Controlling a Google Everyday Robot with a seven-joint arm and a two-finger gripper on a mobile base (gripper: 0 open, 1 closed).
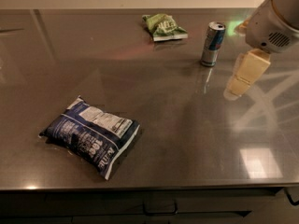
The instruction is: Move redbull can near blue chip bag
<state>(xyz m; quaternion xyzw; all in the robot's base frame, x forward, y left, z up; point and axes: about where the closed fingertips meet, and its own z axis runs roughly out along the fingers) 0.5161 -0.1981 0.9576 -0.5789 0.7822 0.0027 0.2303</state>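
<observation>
My gripper goes to the redbull can's upper half (215, 34) next. It should close there, leaving the can's lower half free below the fingers.
The redbull can (213, 44) stands upright at the back right of the steel table (177, 125); it is slim and silver with blue panels. The blue chip bag (91, 136) lies flat at the front left, with its white nutrition label facing up. My gripper (244, 76) hangs at the right, cream-coloured under the white arm housing (273, 20). It is a little to the right of the can and nearer the front, and does not touch it. The can and the bag are far apart.
A small light green bag (163, 26) lies at the back of the table, left of the can. The table's front edge (149, 186) runs along the bottom, with dark drawers below it.
</observation>
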